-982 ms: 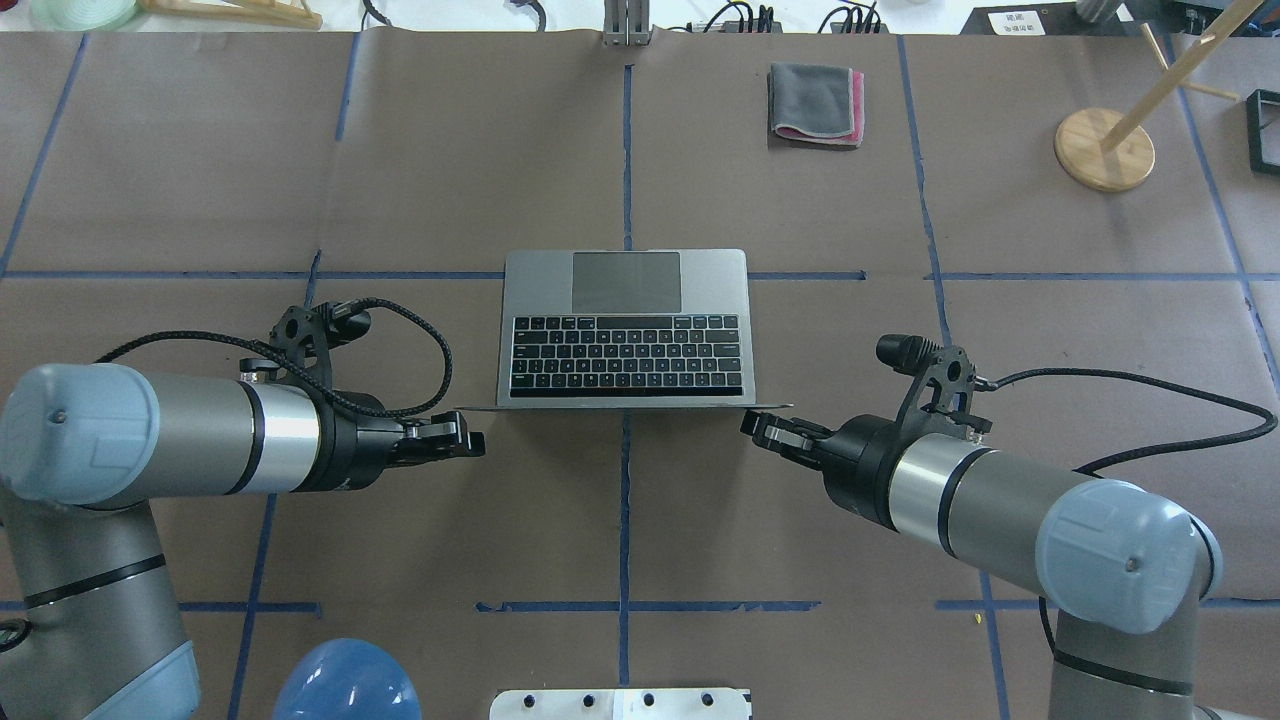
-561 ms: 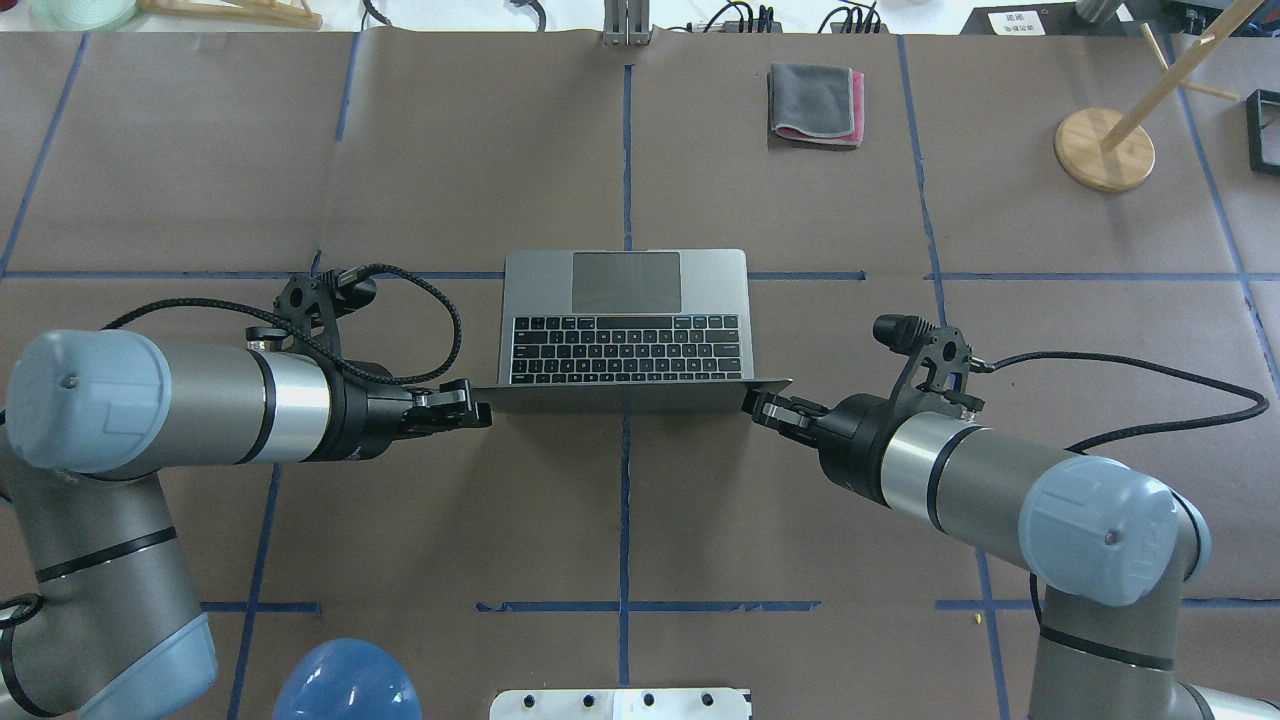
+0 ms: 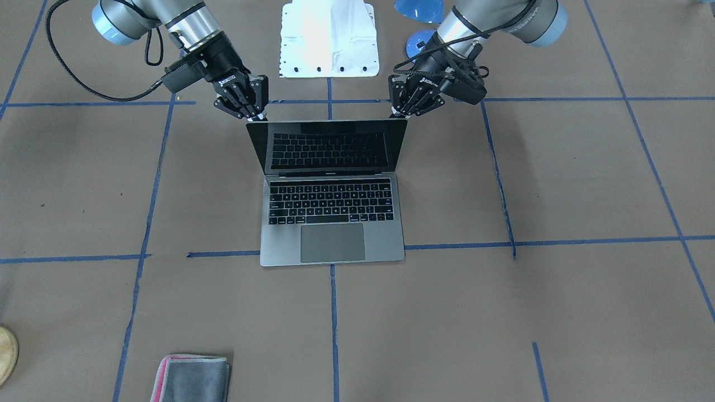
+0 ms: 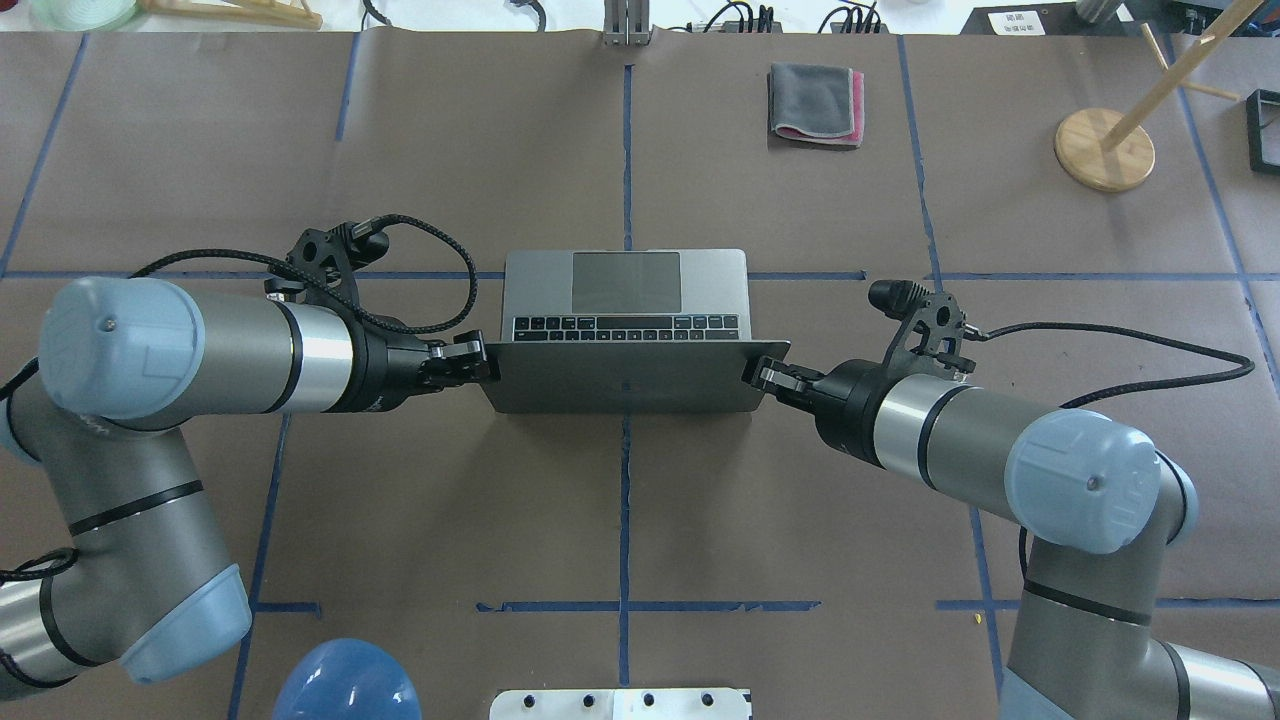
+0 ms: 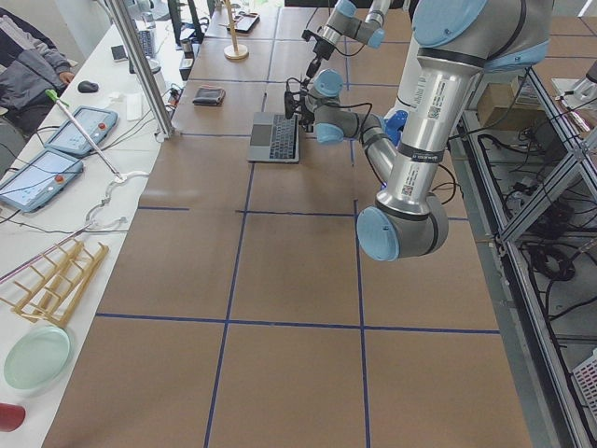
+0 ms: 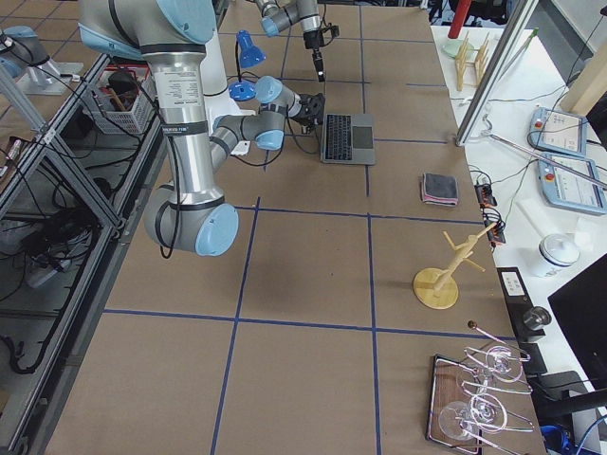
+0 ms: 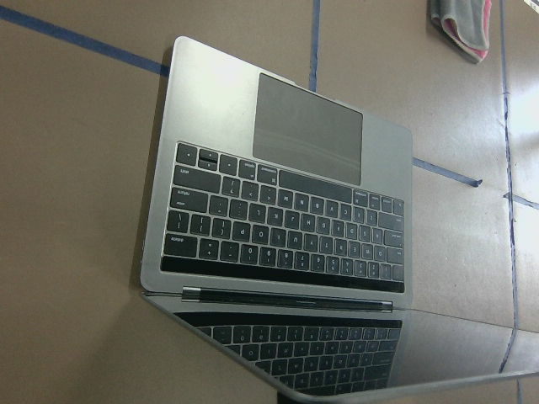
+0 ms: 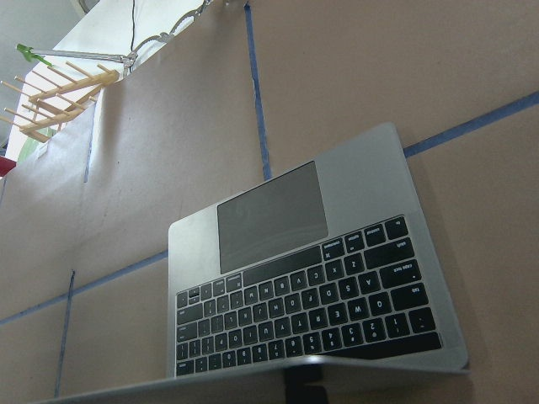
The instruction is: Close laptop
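My left gripper is to let go of the lid, which will then lie flat on the laptop's keys and trackpad, centred over the space bar (image 3: 332, 219) (image 7: 312, 174).
The laptop (image 4: 625, 285) lies open at the table's middle, its trackpad on the far side from me. Its lid (image 4: 620, 380) leans forward over the rear key rows. The laptop also shows in the front view (image 3: 332, 223), the left wrist view (image 7: 286, 219) and the right wrist view (image 8: 295, 278). My left gripper (image 4: 482, 360) is shut and touches the lid's upper left corner from behind. My right gripper (image 4: 762, 373) is shut and touches the lid's upper right corner. In the front view the left gripper (image 3: 403, 110) is on the right and the right gripper (image 3: 252, 113) on the left.
A folded grey cloth with a pink edge (image 4: 815, 103) lies far back right. A wooden stand (image 4: 1103, 148) is at the far right. A blue dome (image 4: 345, 685) and a white base plate (image 4: 620, 703) sit at the near edge.
Both grippers have moved forward, away from me, against the lid's top corners. The lid has tipped from upright to leaning over the keyboard and now hides most key rows from overhead.
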Available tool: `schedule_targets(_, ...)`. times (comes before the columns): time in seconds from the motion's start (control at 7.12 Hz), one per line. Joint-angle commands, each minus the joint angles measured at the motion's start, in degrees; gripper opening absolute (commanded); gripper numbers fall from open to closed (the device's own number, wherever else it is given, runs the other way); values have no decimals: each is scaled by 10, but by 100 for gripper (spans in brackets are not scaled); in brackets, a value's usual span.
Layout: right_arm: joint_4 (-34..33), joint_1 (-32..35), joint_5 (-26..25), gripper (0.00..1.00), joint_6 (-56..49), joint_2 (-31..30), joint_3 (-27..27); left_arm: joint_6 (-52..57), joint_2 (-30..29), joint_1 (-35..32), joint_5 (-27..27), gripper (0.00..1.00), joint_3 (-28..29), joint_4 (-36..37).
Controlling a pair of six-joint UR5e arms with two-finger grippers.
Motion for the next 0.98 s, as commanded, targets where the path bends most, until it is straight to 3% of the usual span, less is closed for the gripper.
schedule_targets(0.0, -46, 25, 20, 1, 0, 31, -5, 1, -17, -13, -1, 0, 23, 5)
schedule_targets(0.14, -82, 32, 21, 1, 0, 59, -12, 1, -21, -17, -1, 0, 31, 5)
schedule_targets(0.84, -88, 76, 51, 1, -4, 119, -110, 0, -51, -38, 0, 0, 81, 5)
